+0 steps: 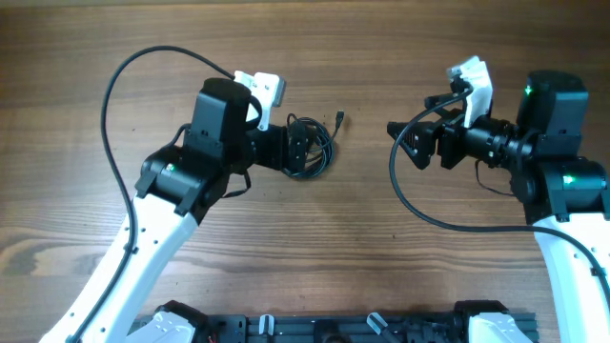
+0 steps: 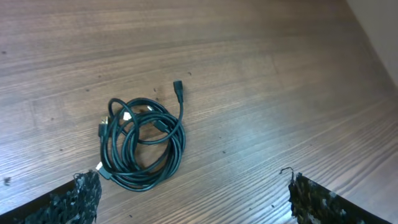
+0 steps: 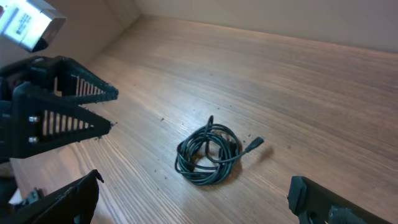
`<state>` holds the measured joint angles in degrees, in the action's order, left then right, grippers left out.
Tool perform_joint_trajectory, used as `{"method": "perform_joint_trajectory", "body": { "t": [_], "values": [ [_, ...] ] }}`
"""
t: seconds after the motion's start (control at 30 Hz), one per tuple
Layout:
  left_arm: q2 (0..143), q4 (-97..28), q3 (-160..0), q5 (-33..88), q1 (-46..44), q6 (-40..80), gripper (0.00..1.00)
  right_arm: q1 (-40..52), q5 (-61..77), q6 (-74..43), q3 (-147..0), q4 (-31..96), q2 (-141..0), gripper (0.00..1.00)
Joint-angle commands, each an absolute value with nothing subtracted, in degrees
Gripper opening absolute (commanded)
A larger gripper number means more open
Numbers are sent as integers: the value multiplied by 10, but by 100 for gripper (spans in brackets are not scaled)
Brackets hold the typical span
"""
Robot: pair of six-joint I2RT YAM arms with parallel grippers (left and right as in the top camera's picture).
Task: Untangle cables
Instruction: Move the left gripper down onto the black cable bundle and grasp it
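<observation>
Next, my left gripper closes on the near-side loops (image 1: 290,170) (image 2: 119,157) of the black cable bundle, next to the metal USB plug.
The cables (image 1: 315,145) lie as one small coiled black bundle on the wooden table, with a plug end (image 1: 339,119) sticking out to the upper right. In the left wrist view the bundle (image 2: 142,144) sits just ahead of the left finger, plug (image 2: 178,91) pointing away. My left gripper (image 1: 307,151) is open, hovering right at the bundle's left side, holding nothing. My right gripper (image 1: 412,143) is open and empty, well to the right of the bundle. The right wrist view shows the bundle (image 3: 208,154) ahead, between its fingers, and the left gripper (image 3: 59,112) at its left.
The arms' own thicker black cables (image 1: 419,211) loop over the table: one arcs from the left arm (image 1: 124,76), one hangs below the right gripper. A wall edge shows at the far side in the right wrist view (image 3: 261,25).
</observation>
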<state>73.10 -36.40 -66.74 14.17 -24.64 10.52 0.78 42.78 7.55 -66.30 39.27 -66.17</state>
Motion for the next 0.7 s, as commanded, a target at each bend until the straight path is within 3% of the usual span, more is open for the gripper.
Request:
{"method": "perform_joint_trajectory", "body": {
  "t": [0.0, 0.1, 0.27, 0.67],
  "values": [
    [739, -322, -677, 161, -238, 94, 100, 7, 389, 56, -679, 396, -669, 100],
    [764, -293, -677, 161, -216, 95, 96, 7, 390, 56, -679, 404, -678, 99],
    [836, -281, -677, 152, -191, 98, 82, 7, 386, 56, -679, 408, -683, 96],
    [977, -332, -677, 141, -188, 31, 77, 7, 383, 56, -679, 418, -683, 96]
  ]
}}
